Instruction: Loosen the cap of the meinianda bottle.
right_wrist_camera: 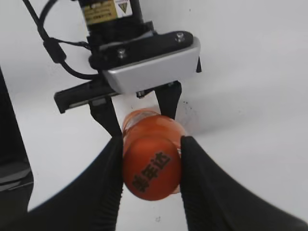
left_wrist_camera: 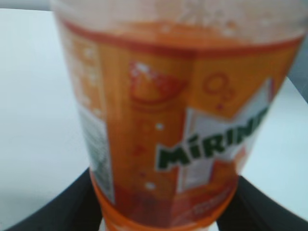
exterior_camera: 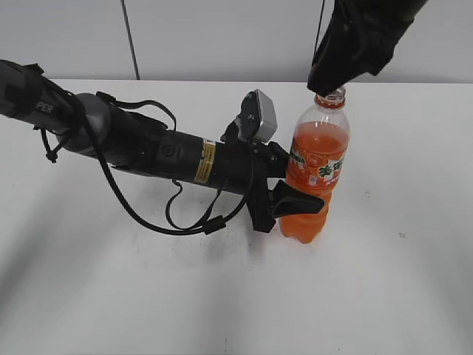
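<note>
Next, my right gripper sets the orange cap free on the white table (exterior_camera: 373, 188) beside the meinianda bottle, on the spot opposite my left gripper.
The meinianda bottle (exterior_camera: 318, 159) stands upright on the white table, full of orange drink, with an orange label (left_wrist_camera: 163, 120). My left gripper (exterior_camera: 295, 181) comes in from the left and is shut on the bottle's lower body, one black finger (left_wrist_camera: 57, 209) on each side. My right gripper (exterior_camera: 329, 81) hangs over the bottle's top. In the right wrist view the orange cap (right_wrist_camera: 152, 168), with dark lettering on top, sits between the two black pads (right_wrist_camera: 113, 173), which press on both its sides. In the exterior view the right gripper hides the cap.
The left arm (exterior_camera: 148, 148) lies low across the table's left half with looped black cables (exterior_camera: 177, 218). Its silver wrist camera housing (right_wrist_camera: 154, 62) sits just left of the bottle. The white table (exterior_camera: 384, 281) spreads to the right and front.
</note>
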You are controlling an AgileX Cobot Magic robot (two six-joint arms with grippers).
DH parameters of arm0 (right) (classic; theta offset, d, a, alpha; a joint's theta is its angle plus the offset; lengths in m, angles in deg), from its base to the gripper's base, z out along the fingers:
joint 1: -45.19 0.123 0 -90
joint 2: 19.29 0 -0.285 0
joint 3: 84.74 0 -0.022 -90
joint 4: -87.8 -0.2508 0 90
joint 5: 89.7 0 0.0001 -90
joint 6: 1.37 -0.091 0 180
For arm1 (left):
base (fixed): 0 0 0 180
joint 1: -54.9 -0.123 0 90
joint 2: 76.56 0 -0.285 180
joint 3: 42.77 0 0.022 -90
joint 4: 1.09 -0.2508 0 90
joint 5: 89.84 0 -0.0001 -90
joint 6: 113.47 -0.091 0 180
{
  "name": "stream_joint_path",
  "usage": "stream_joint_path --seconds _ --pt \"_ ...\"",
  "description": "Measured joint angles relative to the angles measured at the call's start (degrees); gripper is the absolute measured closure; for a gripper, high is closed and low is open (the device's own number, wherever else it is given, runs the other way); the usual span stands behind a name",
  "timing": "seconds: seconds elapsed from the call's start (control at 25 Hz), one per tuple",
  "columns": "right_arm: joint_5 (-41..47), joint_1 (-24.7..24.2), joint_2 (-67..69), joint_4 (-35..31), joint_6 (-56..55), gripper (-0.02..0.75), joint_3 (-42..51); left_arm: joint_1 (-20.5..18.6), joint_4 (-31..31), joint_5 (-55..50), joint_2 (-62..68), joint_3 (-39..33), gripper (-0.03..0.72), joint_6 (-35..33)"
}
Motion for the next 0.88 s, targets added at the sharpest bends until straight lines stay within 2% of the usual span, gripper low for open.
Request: stream_joint_path --seconds 0.16,0.32,0.48,0.64,0.76,0.88 --pt "0.0 0.0 -3.6 -0.2 -7.0 0.470 0.0 0.0 0.0 0.0 0.0 0.0 0.286 0.0" --pt "0.1 -0.9 -6.2 5.4 -21.0 0.470 0.0 0.0 0.0 -0.1 0.0 0.0 0.286 0.0" --pt "0.1 -6.3 -7.3 8.5 -30.7 0.470 0.0 0.0 0.0 -0.1 0.0 0.0 0.286 0.0" --pt "-1.1 -13.9 -8.4 9.4 -37.4 0.470 1.6 0.0 0.0 -0.1 0.0 0.0 0.286 0.0" --pt "-6.8 -18.0 -9.9 10.2 -39.7 0.470 7.9 0.0 0.0 -0.1 0.0 0.0 0.286 0.0" --pt "-14.9 -19.6 -10.8 11.7 -41.7 0.470 17.2 0.0 0.2 -0.2 0.0 0.0 0.286 0.0"
